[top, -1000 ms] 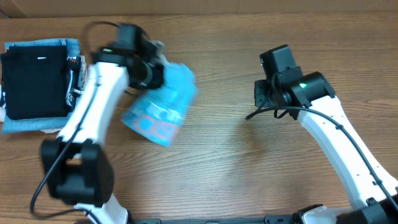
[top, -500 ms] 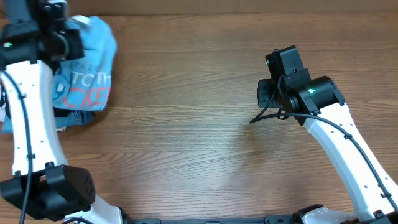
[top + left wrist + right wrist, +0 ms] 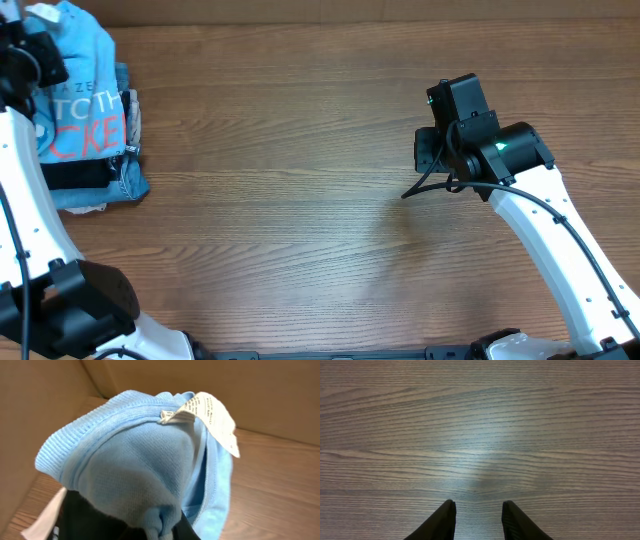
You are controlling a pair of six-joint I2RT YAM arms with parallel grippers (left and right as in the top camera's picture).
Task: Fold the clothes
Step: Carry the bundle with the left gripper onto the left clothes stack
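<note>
Left gripper pinches the blue shirt's bunched fold above the stack; next I lay it down, then take its ribbed collar (image 3: 70,445) to straighten it.
The clothes, a folded light sky-blue T-shirt (image 3: 88,105) with coral and white lettering, hang over the stack at the table's far left corner. My left gripper (image 3: 28,58) is at the shirt's left edge. In the left wrist view its jaws (image 3: 165,531) are shut on a bunched fold of the blue shirt (image 3: 130,470), and a white label (image 3: 212,417) sticks up from the collar. My right gripper (image 3: 477,506) stands open over bare wood, holding nothing. In the overhead view it (image 3: 432,150) sits at the right of the table, far from the shirt.
Under the shirt lie a folded black garment (image 3: 75,175) and a folded denim-blue garment (image 3: 112,186), with a white edge at the stack's bottom. A tan wall (image 3: 150,375) runs along the table's back edge. The wooden table (image 3: 300,220) spreads between the arms.
My left arm has swung left, carrying the shirt from the left-middle of the table onto the stack at the far left. The right arm shifted slightly, then held still.
</note>
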